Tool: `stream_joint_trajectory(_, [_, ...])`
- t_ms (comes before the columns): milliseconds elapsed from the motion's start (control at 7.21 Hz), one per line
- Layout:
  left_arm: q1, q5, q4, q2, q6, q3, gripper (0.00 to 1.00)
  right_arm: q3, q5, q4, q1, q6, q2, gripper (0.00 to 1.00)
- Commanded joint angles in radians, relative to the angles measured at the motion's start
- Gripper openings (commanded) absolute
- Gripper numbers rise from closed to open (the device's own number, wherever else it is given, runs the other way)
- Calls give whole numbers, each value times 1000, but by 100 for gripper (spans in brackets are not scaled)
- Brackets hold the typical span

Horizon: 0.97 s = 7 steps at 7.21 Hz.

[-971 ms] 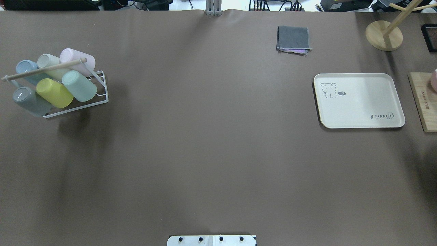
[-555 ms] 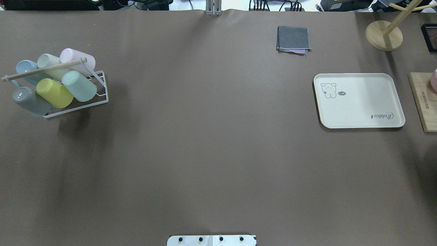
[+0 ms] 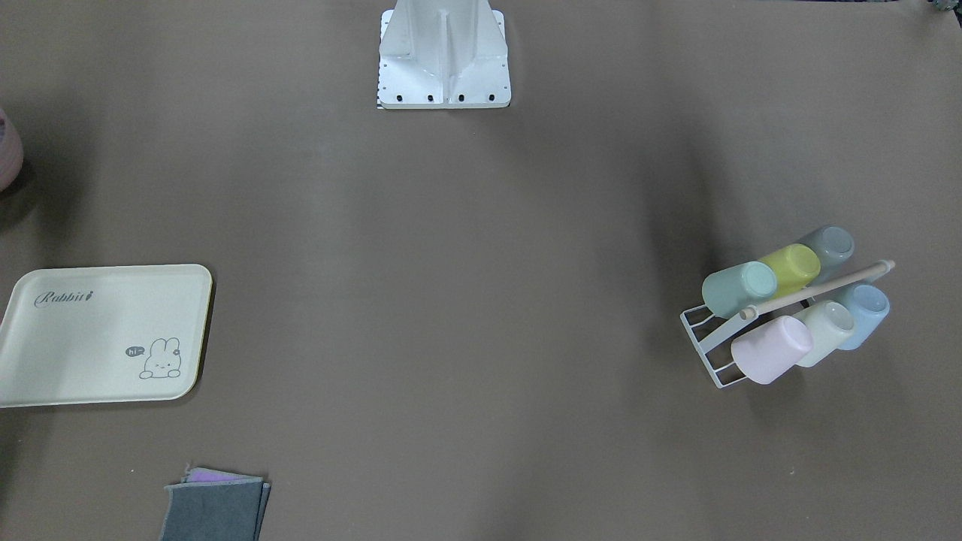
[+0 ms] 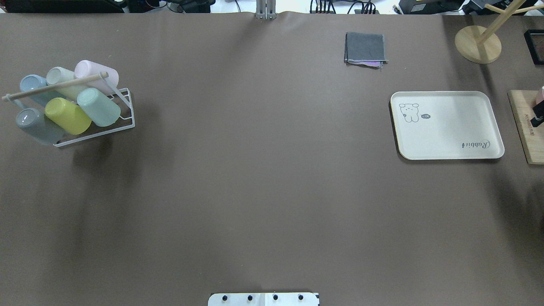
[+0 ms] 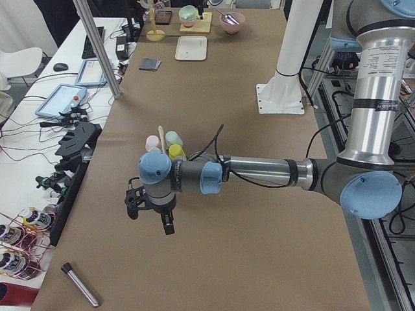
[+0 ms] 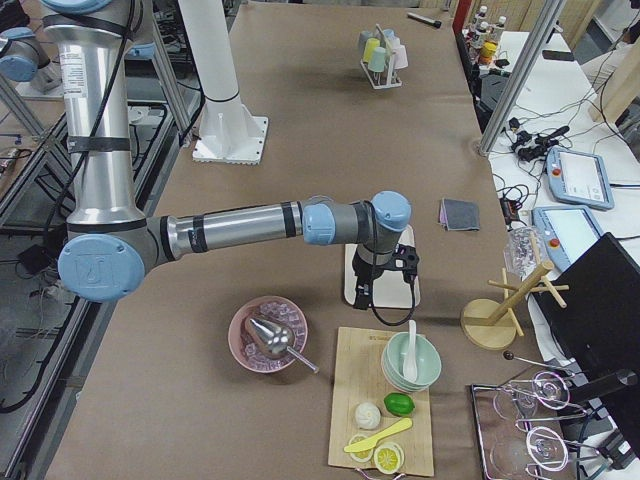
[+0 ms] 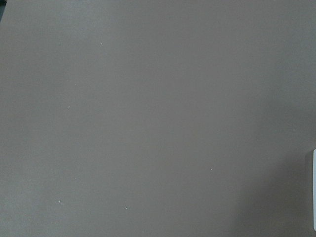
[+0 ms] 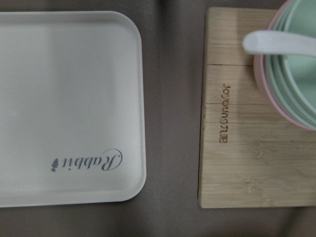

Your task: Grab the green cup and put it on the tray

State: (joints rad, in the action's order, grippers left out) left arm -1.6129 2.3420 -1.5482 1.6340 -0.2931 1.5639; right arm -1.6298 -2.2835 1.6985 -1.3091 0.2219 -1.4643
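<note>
Next, my right gripper moves to the middle of the tray's short edge (image 3: 4, 325) (image 8: 144, 120) that faces the wooden board and closes there.
The green cup (image 4: 98, 107) is a pale mint tumbler lying tilted in a white wire rack (image 4: 123, 123) at the table's left; it also shows in the front view (image 3: 739, 288). The cream tray (image 4: 446, 125) with "Rabbit" script lies bare at the right and fills the left of the right wrist view (image 8: 69, 108). My left gripper (image 5: 150, 217) hangs above bare table, short of the rack; I cannot tell if it is open. My right gripper (image 6: 385, 295) hovers by the tray's outer edge; only a dark part shows overhead (image 4: 536, 115).
The rack also holds a yellow-green cup (image 4: 67, 115), a grey-blue cup (image 4: 36, 125) and pink, cream and light blue ones. A wooden board (image 4: 527, 127) with stacked bowls (image 8: 291, 64) lies right of the tray. A folded grey cloth (image 4: 365, 49) and a wooden stand (image 4: 478, 42) lie behind it.
A dark part of my right gripper has come into the overhead view at the right edge, over the wooden board. The cups and the tray have not moved.
</note>
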Motion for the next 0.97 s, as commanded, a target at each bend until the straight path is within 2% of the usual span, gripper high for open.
stream_joint_trajectory(0, [2, -1, 3, 7, -9, -2, 98, 150, 2, -67, 60, -4, 90, 100])
stream_joint_trajectory(139, [2, 0, 2, 4, -11, -2, 98, 192, 2, -107, 71, 0, 102, 99])
stream_joint_trajectory(555, [5, -1, -4, 7, 3, 30, 98, 252, 1, -108, 82, 4, 128, 94])
stream_joint_trajectory(832, [40, 3, 17, 4, 3, 164, 98, 341, -1, -127, 82, 17, 174, 93])
